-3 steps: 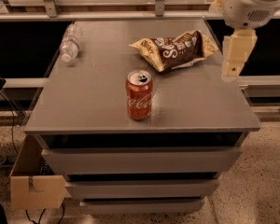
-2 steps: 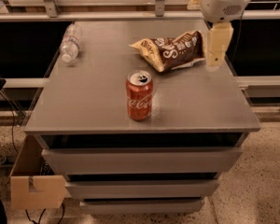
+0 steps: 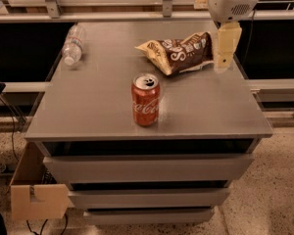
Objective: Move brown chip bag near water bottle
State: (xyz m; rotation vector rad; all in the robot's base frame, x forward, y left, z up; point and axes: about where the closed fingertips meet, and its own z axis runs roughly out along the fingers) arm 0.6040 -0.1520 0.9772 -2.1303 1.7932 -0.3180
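Note:
Next, I move my gripper over the dark brown middle (image 3: 188, 51) of the brown chip bag and close it there, between the bag's pale yellow ends.
The brown chip bag (image 3: 179, 53) lies crinkled at the back right of the grey table top (image 3: 210, 106), dark brown in the middle with pale yellow ends. The water bottle (image 3: 73, 44) lies on its side at the back left, white cap toward the front. My gripper (image 3: 223, 58) hangs down from the white arm near the bag's right end, well above the table top. It holds nothing that I can see. Bag and bottle are far apart.
A red soda can (image 3: 146, 99) stands upright in the middle front of the table. Grey drawers (image 3: 147, 168) sit under the top. A cardboard box (image 3: 36, 195) stands on the floor at the lower left. A metal rail (image 3: 137, 16) runs behind the table.
My gripper has moved left and a little back, from off the table's right edge to the right end of the chip bag. Bag, can and bottle have not moved.

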